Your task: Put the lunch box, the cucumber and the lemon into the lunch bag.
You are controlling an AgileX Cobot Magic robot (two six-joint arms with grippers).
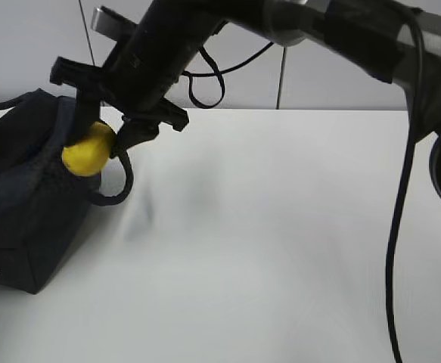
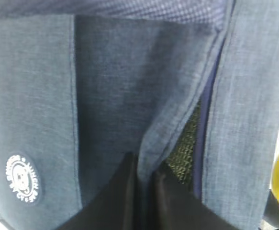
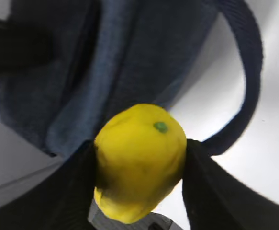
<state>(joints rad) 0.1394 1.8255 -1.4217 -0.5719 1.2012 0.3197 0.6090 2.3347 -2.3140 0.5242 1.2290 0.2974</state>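
Note:
My right gripper should release the lemon, now hanging against the bag's side, inside the lunch bag's opening [image 1: 79, 172] near the loop handle.
The yellow lemon [image 1: 86, 151] hangs above the table against the upper right side of the dark navy lunch bag [image 1: 27, 204]. My right gripper [image 1: 99, 140] reaches across from the right and is shut on it. The right wrist view shows the lemon [image 3: 139, 158] pinched between both black fingers [image 3: 211, 187], with the bag [image 3: 144, 62] just behind. My left gripper [image 2: 141, 184] is shut on a fold of the lunch bag's fabric [image 2: 106, 86]. Beside that fold, mesh lining [image 2: 184, 148] shows in a gap. The lunch box and the cucumber are out of view.
A loop handle [image 1: 118, 185] hangs off the bag's right side below the lemon. The bag's white round logo [image 2: 22, 178] faces the left wrist camera. The white table [image 1: 281, 242] stretches right of the bag. A black cable [image 1: 395, 227] hangs along the right arm.

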